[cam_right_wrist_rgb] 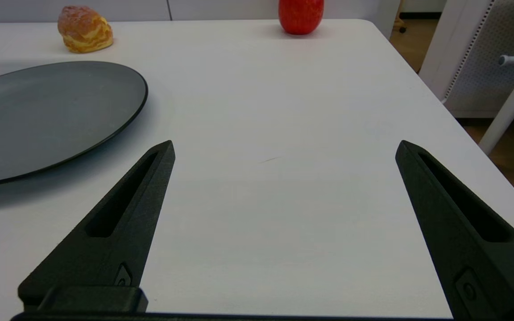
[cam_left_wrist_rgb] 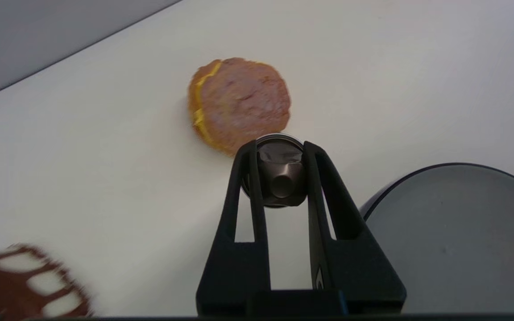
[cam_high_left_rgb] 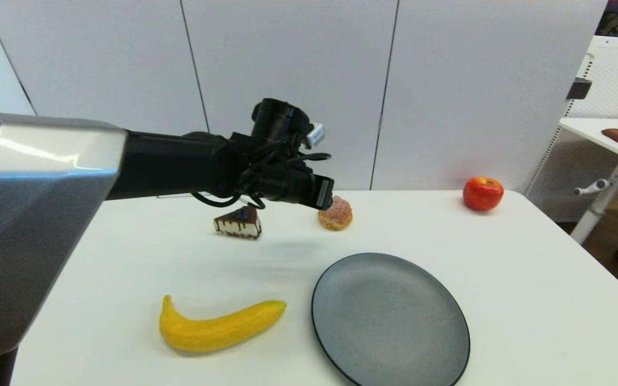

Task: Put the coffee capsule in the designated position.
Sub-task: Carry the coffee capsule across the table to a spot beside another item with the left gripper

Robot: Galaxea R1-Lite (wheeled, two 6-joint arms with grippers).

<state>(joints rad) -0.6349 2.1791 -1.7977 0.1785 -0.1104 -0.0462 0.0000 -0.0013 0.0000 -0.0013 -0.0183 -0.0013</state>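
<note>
My left gripper has the coffee capsule. It will let go of it on the table (cam_high_left_rgb: pixel 355 239) (cam_left_wrist_rgb: pixel 322 152) between the cream puff and the dark grey plate.
In the left wrist view my left gripper (cam_left_wrist_rgb: pixel 280 149) is shut on the coffee capsule (cam_left_wrist_rgb: pixel 281 180), a small dark grey-brown dome with a round rim, held above the white table. Just beyond it lies the cream puff (cam_left_wrist_rgb: pixel 241 102). The head view shows the left arm reaching in from the left, its gripper (cam_high_left_rgb: pixel 326 199) hovering beside the cream puff (cam_high_left_rgb: pixel 336 213); the capsule is hidden there. No mark on the white tabletop (cam_high_left_rgb: pixel 502 279) shows the designated position. My right gripper (cam_right_wrist_rgb: pixel 283 149) hangs open low over bare table near the right edge.
A dark grey plate (cam_high_left_rgb: pixel 389 321) lies front centre. Left of it is a banana (cam_high_left_rgb: pixel 218 328), and a chocolate cake slice (cam_high_left_rgb: pixel 238 222) sits under the left arm. A red apple (cam_high_left_rgb: pixel 483 193) stands at the back right. The table's right edge (cam_right_wrist_rgb: pixel 453 120) is close to the right gripper.
</note>
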